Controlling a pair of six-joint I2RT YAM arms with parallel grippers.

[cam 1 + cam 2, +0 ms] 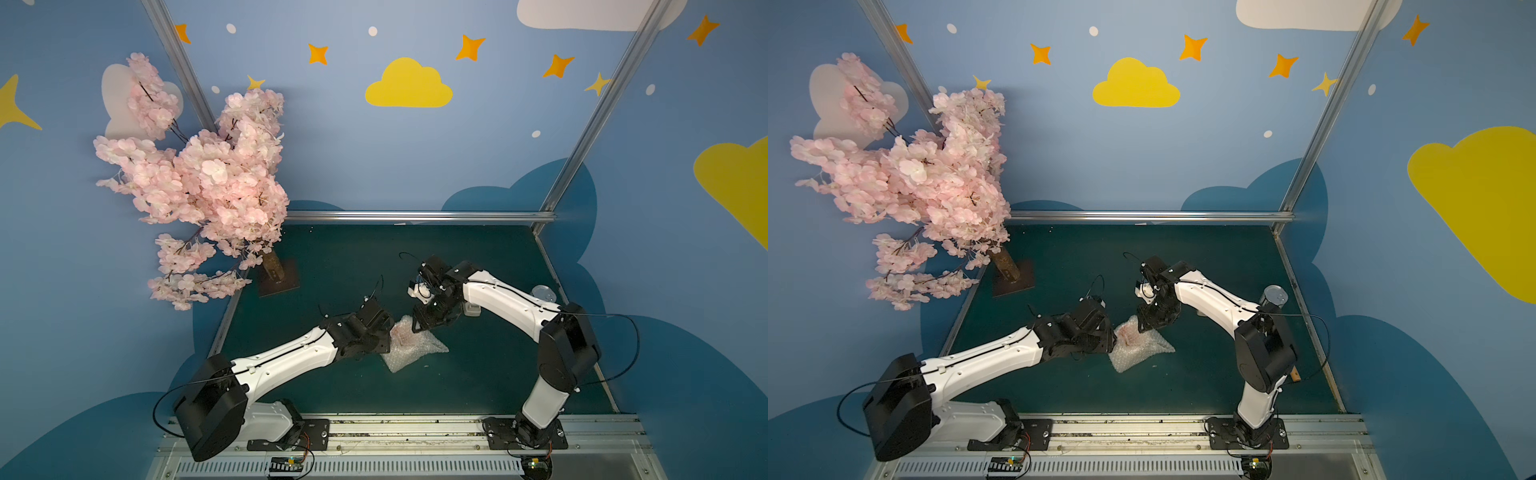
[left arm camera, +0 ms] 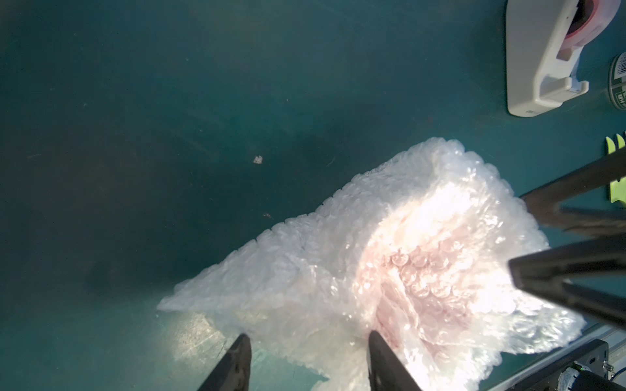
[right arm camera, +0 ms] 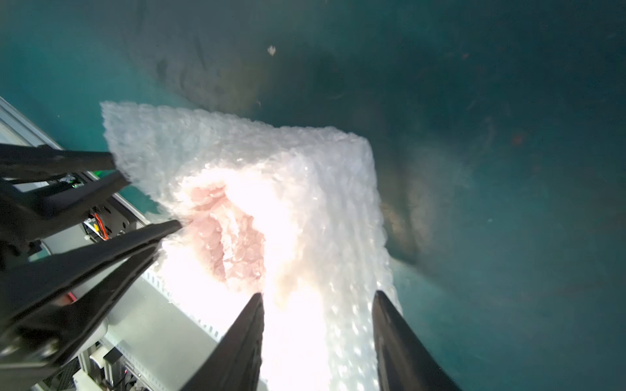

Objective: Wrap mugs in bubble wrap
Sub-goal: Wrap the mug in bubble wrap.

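The bubble wrap gapes over the mug and sits shallow at the fingers of the robot's right gripper, so this gripper should grip deeper along the bubble wrap's fold (image 3: 329, 215) and close it.
The bubble wrap (image 1: 415, 349) lies bunched on the green table between my two arms, in both top views (image 1: 1138, 349). The mug is covered by it; only a pink-red tint shows through the bubble wrap (image 2: 416, 270) (image 3: 233, 237). My left gripper (image 2: 306, 338) is open, its fingertips astride a fold at the wrap's edge, with table showing between them. My right gripper (image 3: 316, 298) is open too, with a band of wrap lying between its spread fingers. The two grippers (image 1: 392, 336) (image 1: 415, 328) face each other across the bundle.
A beige tape dispenser (image 2: 542, 61) and a silver tin can (image 1: 1276, 296) stand at the table's right, behind my right arm. A pink blossom tree (image 1: 199, 178) on a dark base (image 1: 278, 276) fills the back left. A metal rail (image 1: 415, 428) runs along the front edge.
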